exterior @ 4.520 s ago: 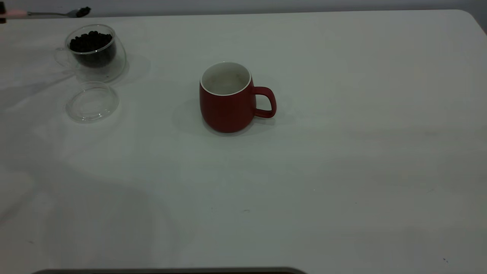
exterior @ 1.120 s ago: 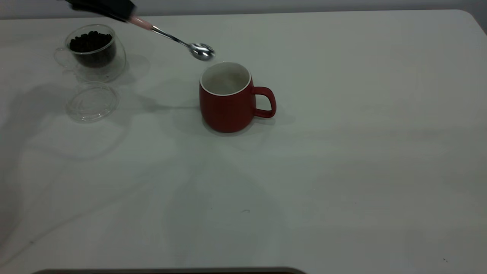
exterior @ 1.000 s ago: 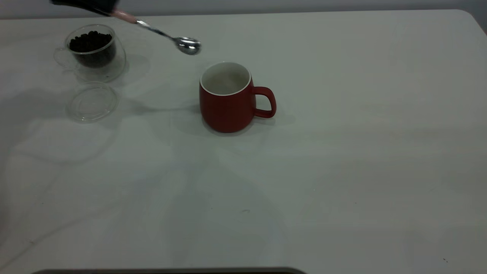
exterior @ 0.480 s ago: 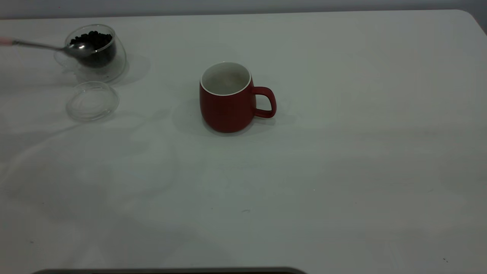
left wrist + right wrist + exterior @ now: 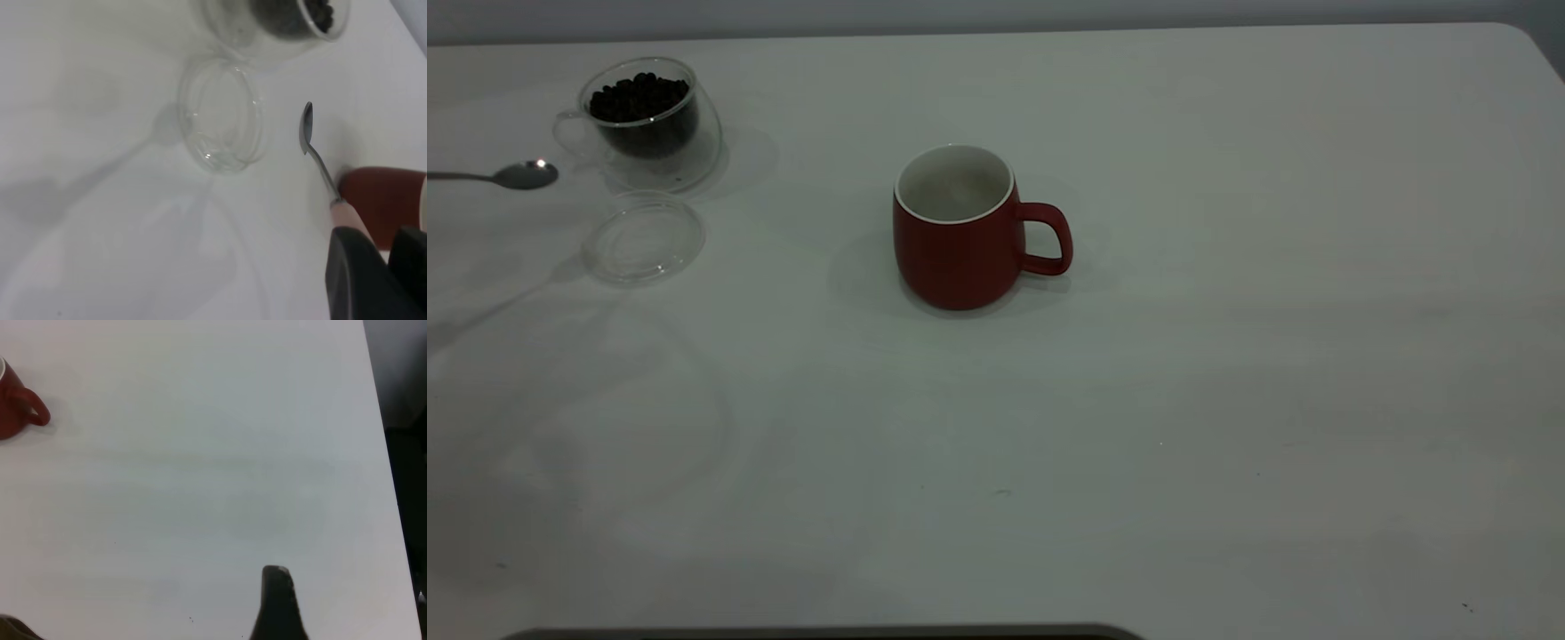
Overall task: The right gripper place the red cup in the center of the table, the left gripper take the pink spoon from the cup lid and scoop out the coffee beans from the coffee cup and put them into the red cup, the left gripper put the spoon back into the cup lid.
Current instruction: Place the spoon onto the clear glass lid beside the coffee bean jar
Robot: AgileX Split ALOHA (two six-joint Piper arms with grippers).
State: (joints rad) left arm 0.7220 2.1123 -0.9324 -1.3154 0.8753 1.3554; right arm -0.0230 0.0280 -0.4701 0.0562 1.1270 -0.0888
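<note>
I need to use my left gripper to put the pink spoon down across the rim of the cup lid (image 5: pixel 592 249), with its handle away from the red cup.
The red cup (image 5: pixel 960 233) stands upright at the middle of the table (image 5: pixel 1227 356), handle to the right. It also shows in the left wrist view (image 5: pixel 383 200) and the right wrist view (image 5: pixel 15 405). The coffee cup (image 5: pixel 647 122) with coffee beans (image 5: pixel 639 96) stands at the far left. The cup lid (image 5: pixel 643 237) lies bare in front of it. My left gripper (image 5: pixel 373 250) is shut on the pink spoon (image 5: pixel 319 160) by its pink handle. The spoon's silver bowl (image 5: pixel 525 174) looks empty and hovers left of the lid and the coffee cup. My right gripper (image 5: pixel 147 633) is open and empty, far right of the red cup.
The table's right edge (image 5: pixel 383 453) runs close to the right gripper, with a dark drop beyond it. A dark strip (image 5: pixel 818 633) lies along the table's near edge. Both arms are outside the exterior view.
The spoon has swung left from beside the red cup's rim, past the coffee cup's mouth, and now sits lower, left of the lid. The cups and lid have not moved.
</note>
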